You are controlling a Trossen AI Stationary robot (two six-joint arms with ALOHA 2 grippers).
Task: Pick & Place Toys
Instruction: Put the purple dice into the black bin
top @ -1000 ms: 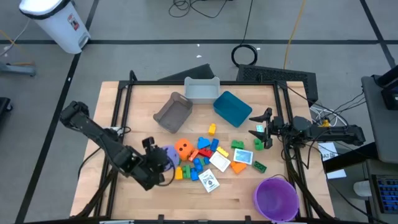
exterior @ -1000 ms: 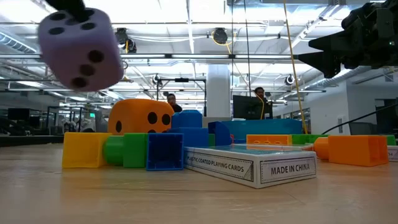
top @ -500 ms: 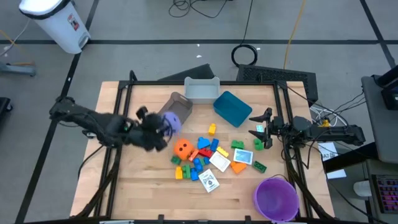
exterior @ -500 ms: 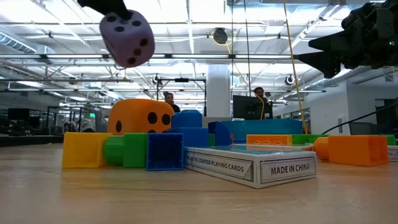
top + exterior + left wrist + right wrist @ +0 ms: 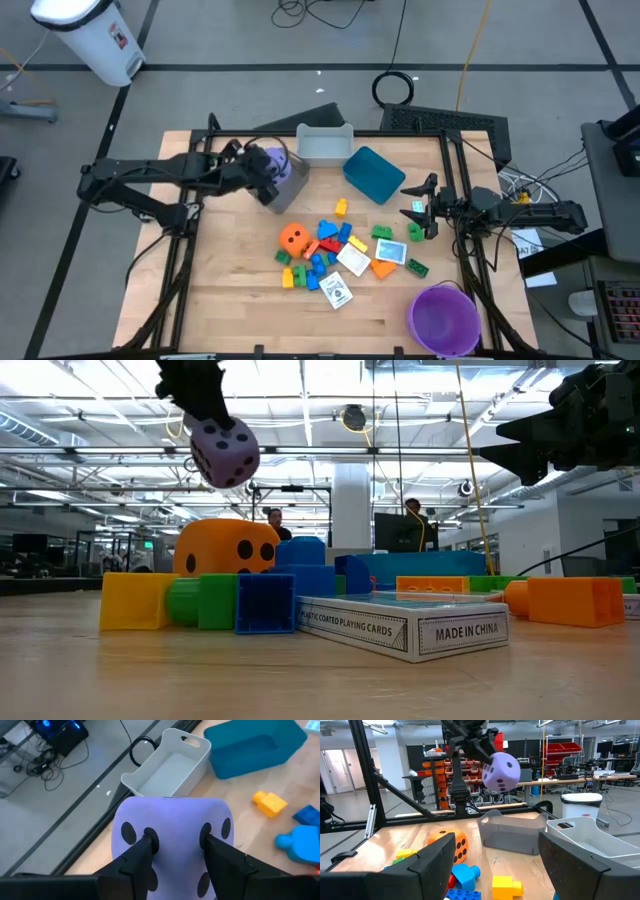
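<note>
My left gripper needs to drop the purple die inside the dark grey bin (image 5: 283, 175) next to the pale grey bin.
My left gripper (image 5: 262, 178) is shut on the purple die (image 5: 276, 164), which hangs in the air over the dark grey bin (image 5: 285, 190) at the table's far left. The die also shows high up in the low view (image 5: 225, 452) and in the right wrist view (image 5: 501, 771). The orange die (image 5: 292, 237) rests on the table among small coloured bricks (image 5: 322, 252) and white cards (image 5: 353, 260). My right gripper (image 5: 420, 208) waits open at the table's right edge, holding nothing. My left gripper pinches the purple die between its two fingers (image 5: 141, 851), on the dotted face nearest the wrist (image 5: 175, 845). The die is wider than the gap between the fingers. They slant down from the table's left. The die hangs lifted clear, tilted, below the fingers (image 5: 205, 400).
A pale grey bin (image 5: 325, 145) and a blue bin (image 5: 373, 173) stand along the far edge beside the dark grey one. A purple bowl (image 5: 442, 318) sits at the near right corner. Bare wood lies along the near edge and the left side.
My left gripper has carried the purple die from the near left of the table toward the far edge and upward, until it stands over the dark grey bin. The wrist has rolled on the way, turning the die. The grip has stayed shut on it.
</note>
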